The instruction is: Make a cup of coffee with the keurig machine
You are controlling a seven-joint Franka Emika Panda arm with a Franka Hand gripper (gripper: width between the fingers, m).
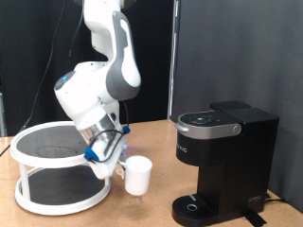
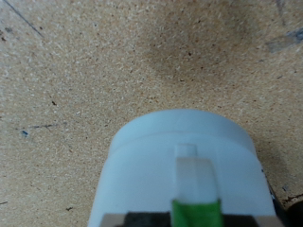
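I should release the cup on the round drip base (image 1: 189,207) of the black keurig machine.
The cup (image 1: 139,175) is a small white mug held above the wooden table, between a round rack and the keurig machine (image 1: 227,156). The machine is black and boxy, its lid is down, and its round drip base (image 1: 197,206) is bare. My gripper (image 1: 114,166) is tilted down at the cup's side on the exterior view's left and is closed on it there. In the wrist view the cup (image 2: 151,161) fills the lower part, with its pale handle, green tape on it, standing out from its wall. The cup's handle is on its left side in the exterior view, gripped between my fingers.
A white round two-tier rack (image 1: 28,194) with dark shelves stands at the exterior view's left, close behind the gripper. The table is speckled wood (image 1: 151,210). A black curtain hangs behind the table.
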